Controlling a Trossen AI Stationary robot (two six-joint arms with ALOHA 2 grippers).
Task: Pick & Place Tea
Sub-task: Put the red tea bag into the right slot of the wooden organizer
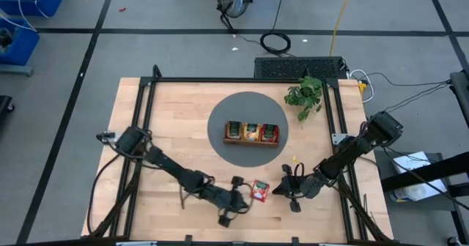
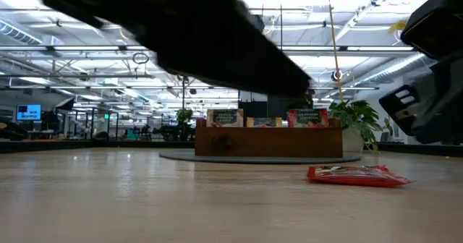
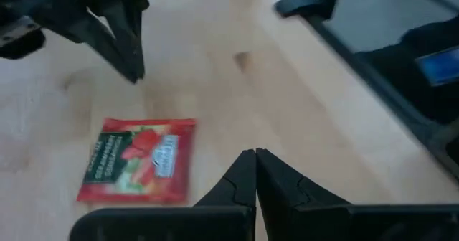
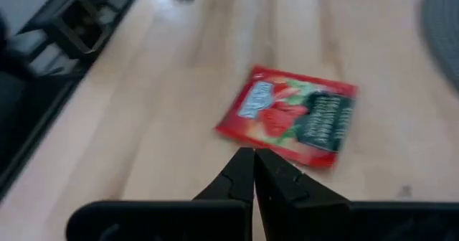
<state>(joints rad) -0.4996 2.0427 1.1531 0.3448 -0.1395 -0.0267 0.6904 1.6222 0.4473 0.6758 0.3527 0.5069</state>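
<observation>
The red tea sachet is lying flat and loose beside my shut grippers. My left gripper needs to hold it steady while my right gripper opens and pinches its near edge (image 4: 281, 150).
A red tea sachet (image 1: 260, 190) lies flat on the wooden table near its front edge, also seen in the left wrist view (image 3: 136, 160), the right wrist view (image 4: 290, 117) and the low view (image 2: 359, 174). My left gripper (image 1: 244, 194) is shut just left of it, its tips (image 3: 254, 155) beside the sachet. My right gripper (image 1: 279, 189) is shut just right of it, its tips (image 4: 252, 153) close to the sachet's near edge. The wooden tray (image 1: 251, 143) on the grey round mat holds sachets standing upright in its three compartments.
A grey round mat (image 1: 245, 107) lies under the tray at the table's middle. A small potted plant (image 1: 304, 94) stands at the far right. Black frame rails (image 1: 143, 107) run along the table's left and right sides. Bare wood stretches left of the mat.
</observation>
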